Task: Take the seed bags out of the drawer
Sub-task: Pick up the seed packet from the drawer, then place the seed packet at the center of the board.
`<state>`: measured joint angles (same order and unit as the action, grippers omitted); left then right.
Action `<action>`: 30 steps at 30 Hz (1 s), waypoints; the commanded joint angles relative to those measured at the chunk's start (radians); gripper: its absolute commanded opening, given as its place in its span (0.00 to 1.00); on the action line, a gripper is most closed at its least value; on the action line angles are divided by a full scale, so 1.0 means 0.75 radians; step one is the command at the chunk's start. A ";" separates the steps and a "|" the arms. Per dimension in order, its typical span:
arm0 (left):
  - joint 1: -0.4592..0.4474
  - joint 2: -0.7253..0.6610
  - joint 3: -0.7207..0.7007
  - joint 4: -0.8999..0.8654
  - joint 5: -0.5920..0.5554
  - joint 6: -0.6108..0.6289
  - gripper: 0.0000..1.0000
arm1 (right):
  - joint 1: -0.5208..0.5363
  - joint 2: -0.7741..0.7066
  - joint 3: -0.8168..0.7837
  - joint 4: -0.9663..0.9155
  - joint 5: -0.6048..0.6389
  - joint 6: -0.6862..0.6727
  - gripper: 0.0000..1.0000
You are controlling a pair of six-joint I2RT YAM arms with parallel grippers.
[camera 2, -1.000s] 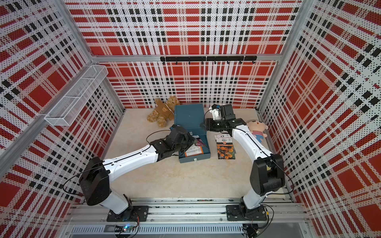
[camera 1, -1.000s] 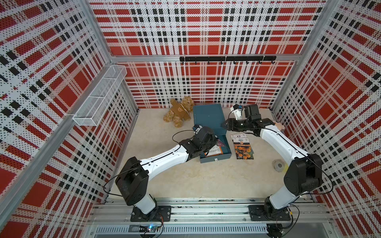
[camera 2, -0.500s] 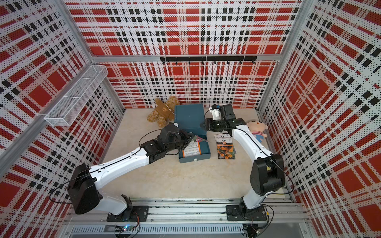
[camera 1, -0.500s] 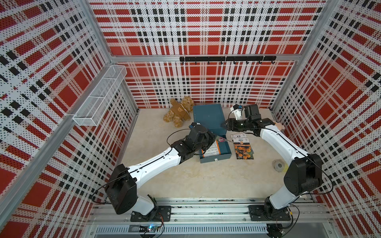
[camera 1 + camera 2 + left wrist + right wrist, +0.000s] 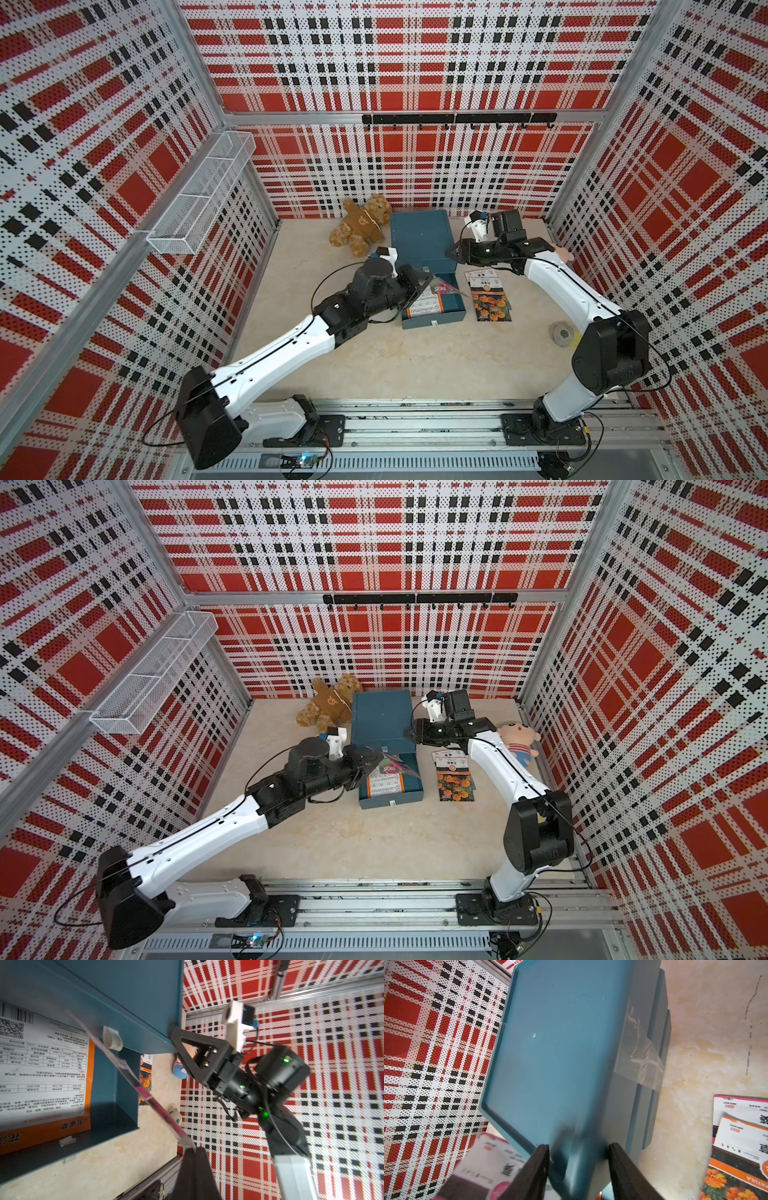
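My left gripper will let go of the pink seed bag on the table (image 5: pixel 353 280) just in front of the brown teddy bear.
The blue drawer (image 5: pixel 434 323) (image 5: pixel 390 802) stands pulled out of its blue box (image 5: pixel 419 237) (image 5: pixel 380 717). My left gripper (image 5: pixel 428 279) (image 5: pixel 374 759) (image 5: pixel 194 1148) is shut on the edge of a pink seed bag (image 5: pixel 442 286) (image 5: pixel 392 764) (image 5: pixel 133 1078), held tilted above the drawer. An orange-bordered seed bag (image 5: pixel 428 305) (image 5: pixel 41 1068) lies label up inside the drawer. More seed bags (image 5: pixel 490 297) (image 5: pixel 454 777) (image 5: pixel 741 1136) lie overlapped on the table right of the drawer. My right gripper (image 5: pixel 451 252) (image 5: pixel 579 1145) is shut on the box's front right corner.
A brown teddy bear (image 5: pixel 361 224) lies left of the box at the back. A small doll (image 5: pixel 517 739) lies behind my right forearm. A grey tape roll (image 5: pixel 562 333) sits at the right. A wire basket (image 5: pixel 203 195) hangs on the left wall.
My left gripper has risen out of the drawer with the pink bag and drawn back a little to the left; its elbow has swung down. The right arm has not moved.
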<state>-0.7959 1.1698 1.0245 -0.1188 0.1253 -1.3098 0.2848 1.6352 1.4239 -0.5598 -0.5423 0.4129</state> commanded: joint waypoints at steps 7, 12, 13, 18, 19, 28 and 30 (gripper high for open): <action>0.238 -0.409 -0.119 -0.222 -0.023 0.076 0.00 | 0.012 0.053 -0.016 -0.166 -0.011 -0.001 0.52; 0.453 -0.435 -0.194 -0.265 0.011 0.109 0.00 | 0.012 0.057 0.007 -0.169 -0.014 0.003 0.52; 0.487 -0.427 -0.206 -0.265 0.021 0.123 0.00 | 0.012 0.060 0.014 -0.174 -0.014 0.001 0.52; 0.667 -0.301 -0.225 -0.301 0.055 0.269 0.00 | 0.012 0.070 0.040 -0.187 -0.019 -0.001 0.52; 0.694 -0.267 -0.230 -0.299 0.073 0.296 0.00 | 0.012 0.071 0.044 -0.185 -0.021 0.001 0.52; 0.883 0.095 -0.231 -0.203 0.286 0.514 0.00 | 0.013 0.066 0.030 -0.187 -0.021 -0.005 0.52; 0.901 0.167 -0.247 -0.190 0.316 0.546 0.00 | 0.014 0.065 0.022 -0.182 -0.027 -0.005 0.52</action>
<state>-0.1379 1.2522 0.8516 -0.3012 0.2928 -0.9855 0.2848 1.6569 1.4635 -0.6044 -0.5461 0.4206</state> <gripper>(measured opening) 0.034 0.525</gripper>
